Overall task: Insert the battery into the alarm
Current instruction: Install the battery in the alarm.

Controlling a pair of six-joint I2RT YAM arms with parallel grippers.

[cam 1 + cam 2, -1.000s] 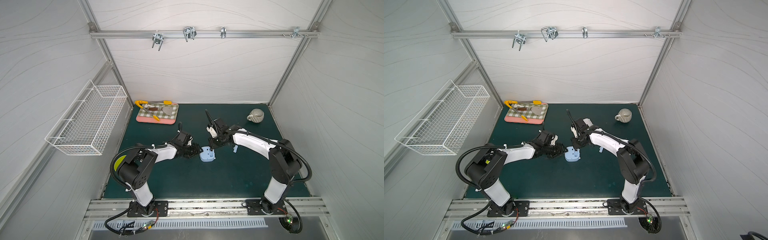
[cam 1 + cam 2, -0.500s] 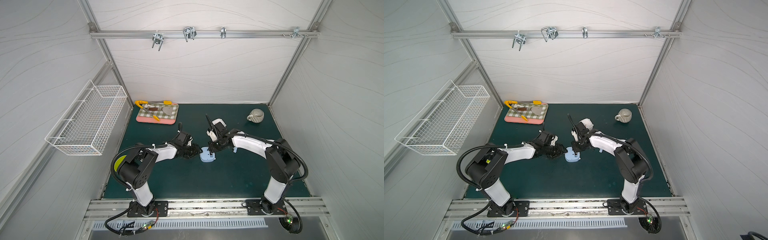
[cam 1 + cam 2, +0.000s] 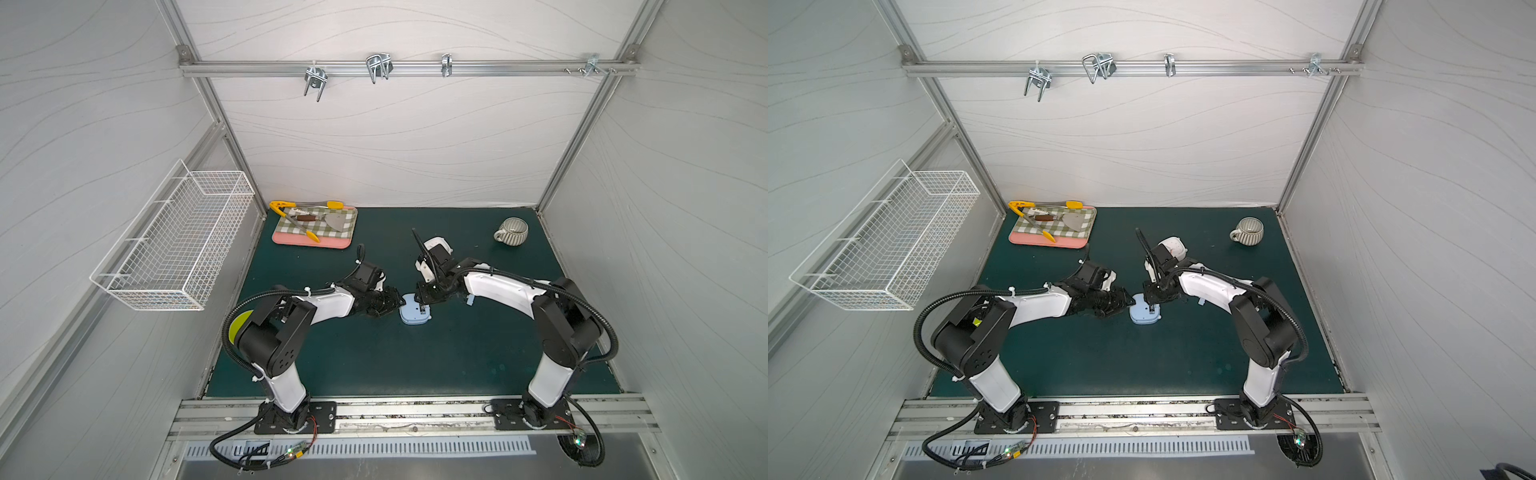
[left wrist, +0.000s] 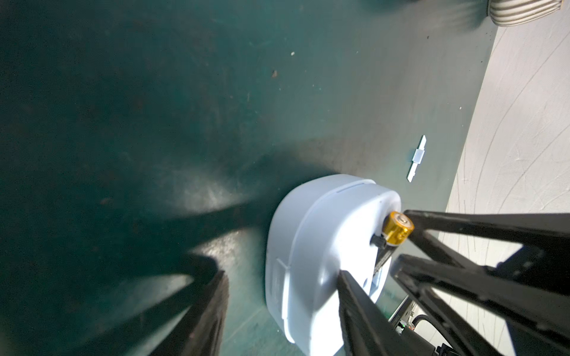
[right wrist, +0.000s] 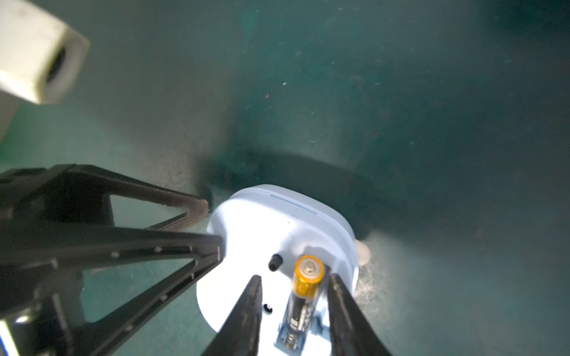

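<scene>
I need to clasp the alarm's side (image 4: 278, 279) with my left gripper while my right gripper presses down the battery's gold end, because that end tilts up out of the alarm's compartment.
The light blue alarm (image 3: 412, 316) (image 3: 1143, 314) lies face down on the green mat in both top views. A black and gold battery (image 5: 307, 279) (image 4: 398, 231) stands tilted in the alarm's compartment, gold end up. My right gripper (image 5: 294, 277) (image 3: 422, 306) is open, with a finger on each side of the battery. One finger is close beside the battery and the other is clear of it. My left gripper (image 4: 280, 272) (image 5: 211, 225) is open at the alarm's (image 4: 308, 246) (image 5: 277, 222) side. One finger rests on the alarm's back and the other is off it, by the mat.
A small pale plastic piece (image 4: 418, 157) (image 3: 469, 300) lies on the mat beside the right arm. A striped mug (image 3: 511, 233) stands at the back right. A checked tray (image 3: 286, 240) with tongs and a spatula sits at the back left. A wire basket (image 3: 174, 241) hangs on the left wall.
My right gripper's jaws have parted from the battery, which now stands in the alarm by itself. The left gripper has stayed at the alarm's side.
</scene>
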